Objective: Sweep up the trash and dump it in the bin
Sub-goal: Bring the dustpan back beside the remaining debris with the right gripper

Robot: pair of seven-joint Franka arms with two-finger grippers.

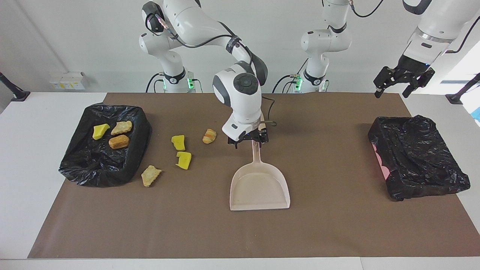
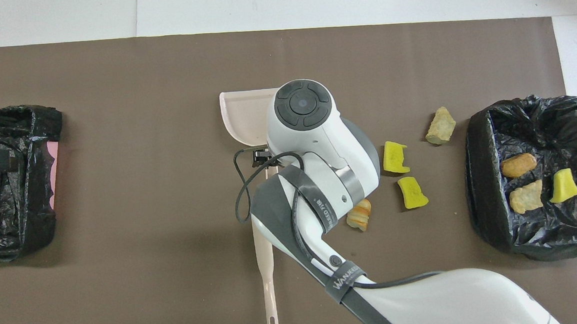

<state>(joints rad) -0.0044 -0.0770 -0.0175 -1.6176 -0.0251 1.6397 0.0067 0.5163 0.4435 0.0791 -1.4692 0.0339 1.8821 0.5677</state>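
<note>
The robot's right gripper should next move to the beige brush's narrow handle [image 2: 269, 300] and close there, leaving the dustpan's handle for the left gripper.
Four bits of trash lie on the brown mat: two yellow wedges [image 1: 179, 142] [image 1: 183, 160], a croissant piece [image 1: 209, 136] and a pale pastry piece [image 1: 150, 175]. Three more bits lie in the black-lined bin [image 1: 77, 123] at the right arm's end: a yellow wedge [image 1: 100, 131] and two bread pieces [image 1: 122, 127] [image 1: 119, 141]. The beige dustpan [image 1: 259, 187] lies flat mid-table, handle toward the robots. My right gripper [image 1: 248, 141] is low over that handle, fingers spread either side of it. My left gripper [image 1: 393, 92] waits open in the air above the other bin.
A second black-lined bin [image 1: 416, 157] stands at the left arm's end of the table. The beige brush [image 2: 265, 263] lies nearer to the robots than the dustpan [image 2: 243, 114], in line with its handle. A black cable loops beside the right wrist [image 2: 240, 185].
</note>
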